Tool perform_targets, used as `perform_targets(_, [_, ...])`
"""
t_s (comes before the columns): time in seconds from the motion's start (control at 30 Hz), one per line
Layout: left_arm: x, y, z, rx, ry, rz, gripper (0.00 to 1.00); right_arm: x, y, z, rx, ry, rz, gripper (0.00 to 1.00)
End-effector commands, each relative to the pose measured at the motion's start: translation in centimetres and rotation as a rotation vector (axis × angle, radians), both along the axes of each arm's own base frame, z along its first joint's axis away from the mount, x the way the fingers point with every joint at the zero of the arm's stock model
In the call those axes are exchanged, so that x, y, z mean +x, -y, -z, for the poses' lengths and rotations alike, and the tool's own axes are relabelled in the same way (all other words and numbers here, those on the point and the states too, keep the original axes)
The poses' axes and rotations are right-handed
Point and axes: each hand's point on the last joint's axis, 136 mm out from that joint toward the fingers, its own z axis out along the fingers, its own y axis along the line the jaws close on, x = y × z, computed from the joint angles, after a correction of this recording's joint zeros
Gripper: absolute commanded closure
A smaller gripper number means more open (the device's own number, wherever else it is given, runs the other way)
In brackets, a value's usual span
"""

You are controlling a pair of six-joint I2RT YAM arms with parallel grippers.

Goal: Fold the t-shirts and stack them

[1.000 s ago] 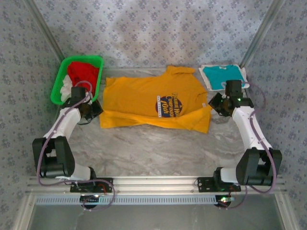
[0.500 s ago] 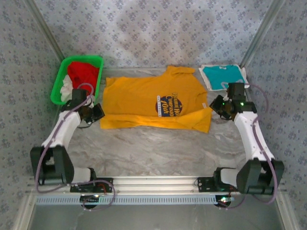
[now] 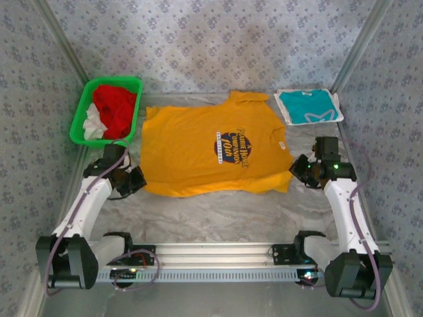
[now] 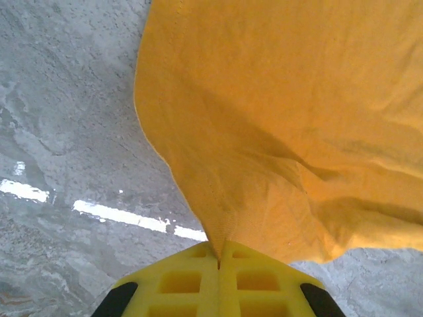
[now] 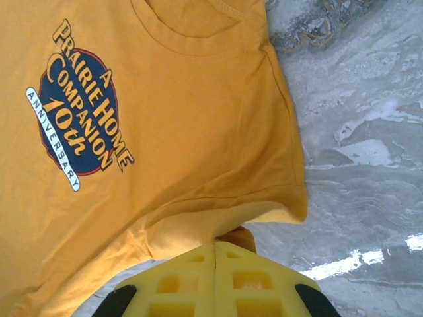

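Next, I release the t-shirt's near edge from my left gripper on the yellow-orange cloth [image 3: 147,144] by the green basket's near corner. The t-shirt still lies spread across the table's middle.
A yellow-orange t-shirt [image 3: 211,148] with a dark blue round chest print [image 3: 234,140] lies spread across the middle of the table, its collar toward the right. My left gripper [image 3: 137,180] is shut on the shirt's near left edge [image 4: 218,224]. At the near right edge, my right gripper [image 3: 296,168] is shut on the cloth beside the sleeve [image 5: 225,228]. The print [image 5: 76,129] reads in the right wrist view. A folded teal t-shirt [image 3: 308,105] with a white mark rests at the back right corner.
A green plastic basket [image 3: 82,111] holding red and white cloth stands at the back left. Bare marble table [image 3: 218,214] runs between the shirt and the arm bases. Patterned walls close in the back and both sides.
Both grippers have moved toward the near edge, pulling the yellow-orange shirt's near edge with them. The folded-under strip along that edge has opened out flat.
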Motion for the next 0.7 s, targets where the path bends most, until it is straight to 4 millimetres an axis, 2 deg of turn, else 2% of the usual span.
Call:
perform_targets(0.0, [0.9, -0.7, 0.9, 0.0, -0.015, -0.051, 1.0, 1.3, -0.1, -1.6, 0.017, 0.04, -0.003, 1.0])
perform_targets(0.2, [3.1, -2.0, 2.0, -0.002, -0.03, -0.078, 1.0, 3.9, 0.1, -2.6, 0.011, 0.067, -0.015, 1.0])
perform_targets(0.37, [5.6, -3.3, 2.0, 0.018, -0.03, -0.075, 1.0, 6.1, 0.6, -2.8, 0.002, 0.076, -0.011, 1.0])
perform_targets(0.67, [9.1, -3.8, 2.7, 0.044, -0.077, 0.005, 1.0, 9.6, 1.1, -3.1, -0.005, 0.078, -0.011, 1.0])
